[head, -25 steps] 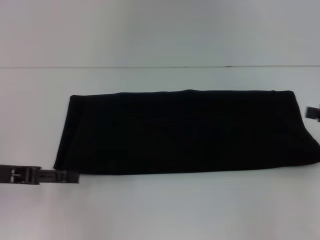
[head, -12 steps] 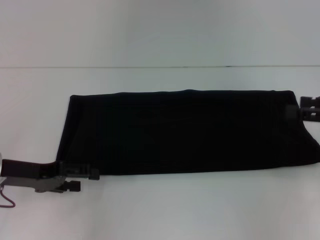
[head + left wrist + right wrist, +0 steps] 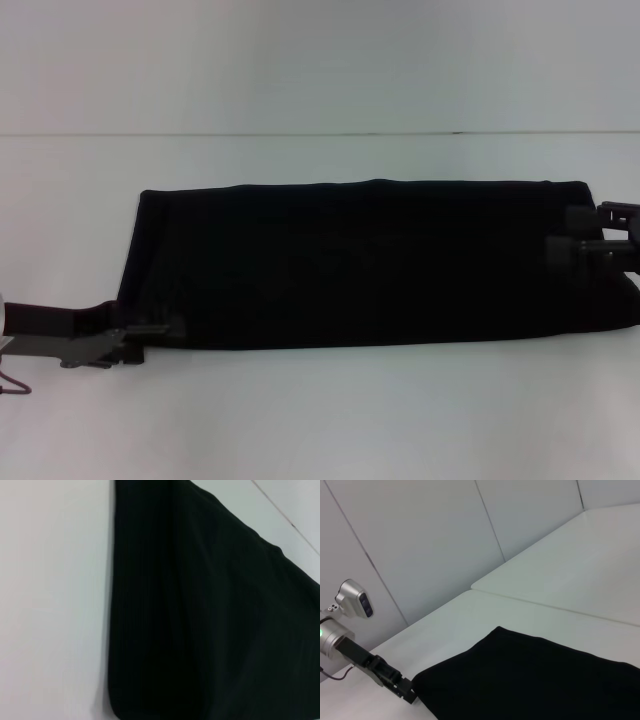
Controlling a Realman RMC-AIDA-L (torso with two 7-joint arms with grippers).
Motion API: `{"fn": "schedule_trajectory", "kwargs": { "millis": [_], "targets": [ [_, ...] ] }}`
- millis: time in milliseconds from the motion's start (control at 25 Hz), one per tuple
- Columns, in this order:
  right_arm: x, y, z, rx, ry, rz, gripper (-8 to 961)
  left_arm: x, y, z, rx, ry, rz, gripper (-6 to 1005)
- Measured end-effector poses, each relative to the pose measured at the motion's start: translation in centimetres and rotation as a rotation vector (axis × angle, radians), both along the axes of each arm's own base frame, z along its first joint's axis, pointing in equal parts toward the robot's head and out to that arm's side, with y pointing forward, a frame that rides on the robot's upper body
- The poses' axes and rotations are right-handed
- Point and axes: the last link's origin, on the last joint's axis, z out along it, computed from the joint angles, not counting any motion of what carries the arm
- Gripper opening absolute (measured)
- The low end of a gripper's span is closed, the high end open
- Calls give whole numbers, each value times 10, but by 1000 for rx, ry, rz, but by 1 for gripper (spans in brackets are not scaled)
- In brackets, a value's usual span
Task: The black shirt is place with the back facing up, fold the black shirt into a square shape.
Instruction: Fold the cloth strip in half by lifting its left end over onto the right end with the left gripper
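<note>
Next, I grip the shirt's left end (image 3: 134, 284) with my left gripper and fold it over toward the right end, because the black shirt still lies stretched out in a long strip.
The black shirt (image 3: 360, 265) lies flat on the white table as a long, folded band running left to right. It also fills much of the left wrist view (image 3: 200, 605) and the near part of the right wrist view (image 3: 530, 680). My left gripper (image 3: 150, 335) is low at the shirt's near left corner, touching its edge; the right wrist view shows the same gripper (image 3: 405, 692) against that corner. At the far right edge my right gripper (image 3: 568, 232) is open, one finger above the other over the cloth's end.
The white table (image 3: 320, 420) extends around the shirt on all sides, and its back edge meets another white tabletop at a thin seam. My left arm's silver wrist (image 3: 340, 625) reaches in from the left. A thin red cable (image 3: 12, 386) hangs at the left border.
The left gripper has moved in from the left and up to the shirt's near left corner. The right gripper has slid leftward from the frame edge onto the shirt's right end.
</note>
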Motion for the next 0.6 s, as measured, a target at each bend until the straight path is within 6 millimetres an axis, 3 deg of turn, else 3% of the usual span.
{"fn": "schedule_trajectory", "kwargs": {
  "millis": [600],
  "targets": [
    [3,-1,6,33,29,-20,906,0,16,2,20,85,-1,880]
  ]
}}
